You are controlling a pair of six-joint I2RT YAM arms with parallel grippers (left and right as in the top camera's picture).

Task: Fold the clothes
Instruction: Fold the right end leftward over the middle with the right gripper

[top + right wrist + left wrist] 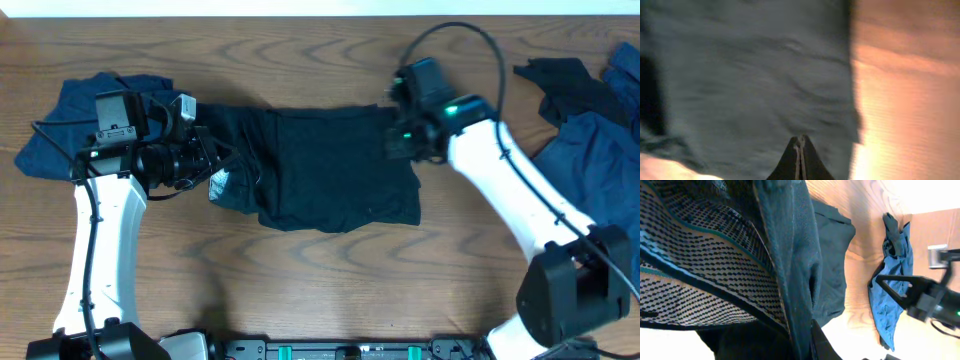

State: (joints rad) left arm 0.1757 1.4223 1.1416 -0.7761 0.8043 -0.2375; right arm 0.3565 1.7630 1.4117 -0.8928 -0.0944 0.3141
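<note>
My left gripper is going to release the lifted edge on the dark teal garment's flat end (377, 172) (831, 275), there beside my right gripper.
A dark teal garment (330, 170) lies spread on the wooden table's middle. My left gripper (207, 152) is at its left edge and is shut on the cloth, lifting it a little. In the left wrist view the garment (790, 255) hangs right in front of the camera, showing a patterned inner lining (700, 265), and the fingers (810, 342) are mostly hidden by fabric. My right gripper (400, 140) is over the garment's far right corner. In the right wrist view its fingers (800, 142) are shut together above the flat cloth (750, 85), with nothing seen between them.
A blue garment (60, 120) lies bunched at the far left behind my left arm. A dark garment (565, 85) and a blue one (600, 150) lie at the far right; the blue one also shows in the left wrist view (892, 285).
</note>
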